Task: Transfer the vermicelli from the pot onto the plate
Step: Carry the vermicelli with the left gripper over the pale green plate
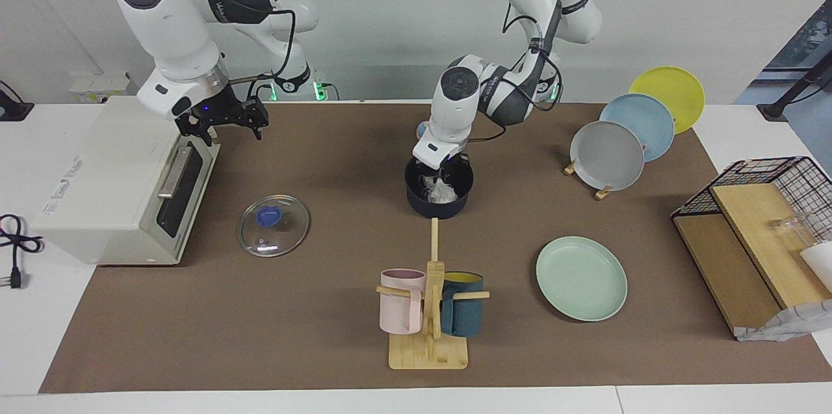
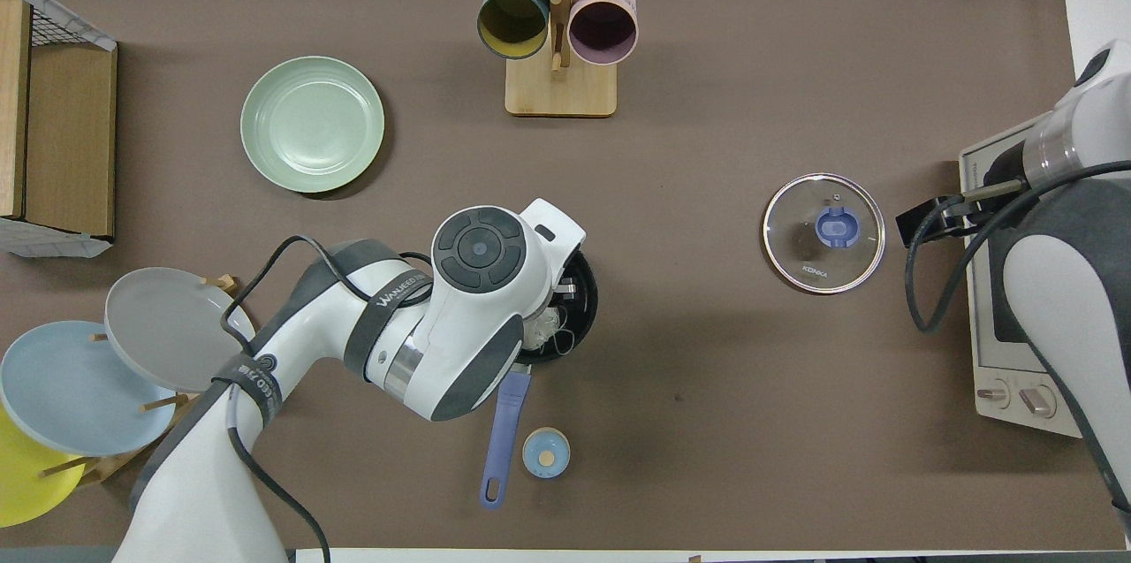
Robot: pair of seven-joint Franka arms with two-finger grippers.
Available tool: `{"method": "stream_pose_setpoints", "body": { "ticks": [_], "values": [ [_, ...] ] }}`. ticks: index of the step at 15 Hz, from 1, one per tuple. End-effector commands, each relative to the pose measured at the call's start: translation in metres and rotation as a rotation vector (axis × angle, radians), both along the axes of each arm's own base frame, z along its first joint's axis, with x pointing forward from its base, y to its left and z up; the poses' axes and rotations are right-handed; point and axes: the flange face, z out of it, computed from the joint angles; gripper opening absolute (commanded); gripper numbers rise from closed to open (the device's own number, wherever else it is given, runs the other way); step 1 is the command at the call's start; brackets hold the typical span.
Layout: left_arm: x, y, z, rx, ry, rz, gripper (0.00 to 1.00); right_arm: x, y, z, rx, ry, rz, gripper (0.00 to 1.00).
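I need to release the vermicelli from my left gripper in the middle of the empty pale green plate [image 2: 317,126].
The pot [image 1: 429,206] is a dark navy saucepan in the middle of the brown mat; in the overhead view [image 2: 588,293] its long blue handle [image 2: 504,439] points toward the robots. A whitish clump of vermicelli [image 1: 442,192] shows inside it, and also in the overhead view [image 2: 541,331]. My left gripper [image 1: 441,175] is lowered into the pot, right on the clump; the wrist hides most of the pot from above. The pale green plate [image 1: 580,277] lies empty, farther from the robots, toward the left arm's end [image 2: 312,123]. My right gripper [image 1: 226,123] waits open beside the toaster oven.
A glass lid [image 1: 273,225] with a blue knob lies near the white toaster oven [image 1: 117,186]. A wooden mug rack [image 1: 429,297] with two mugs stands farther out than the pot. A rack of grey, blue and yellow plates [image 1: 611,154], a wire basket [image 1: 754,238] and a small blue disc [image 2: 545,452] also stand here.
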Motion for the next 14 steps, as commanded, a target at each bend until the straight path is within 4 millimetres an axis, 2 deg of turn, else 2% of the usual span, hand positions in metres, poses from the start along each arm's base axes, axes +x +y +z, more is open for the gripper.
{"method": "stream_pose_setpoints", "body": {
  "ticks": [1,2,5,6,7,9,12,14],
  "values": [
    [0.01,0.022,0.076,0.007,0.017,0.01,0.0,-0.004,0.004,0.01,0.044,0.006,-0.066,1.0],
    [0.019,0.032,0.096,0.009,0.024,0.026,0.0,-0.003,0.004,0.011,0.043,0.001,-0.08,1.0],
    [0.052,0.065,0.176,-0.006,0.005,0.083,0.0,-0.003,-0.003,0.024,0.029,-0.007,-0.087,1.0],
    [0.068,0.089,0.194,-0.016,-0.012,0.116,0.0,-0.002,-0.002,0.03,0.029,-0.004,-0.086,1.0],
    [0.085,0.116,0.204,-0.021,-0.02,0.136,0.0,-0.003,-0.002,0.032,0.03,0.004,-0.086,1.0],
    [0.111,0.16,0.214,-0.034,-0.037,0.163,0.0,-0.006,-0.003,0.035,0.027,0.002,-0.087,1.0],
    [0.149,0.22,0.213,-0.072,-0.114,0.107,0.0,-0.008,-0.014,0.042,0.038,0.0,-0.111,1.0],
    [0.167,0.244,0.184,-0.078,-0.146,0.077,0.0,-0.004,-0.019,0.052,0.036,0.003,-0.119,1.0]
  ]
}}
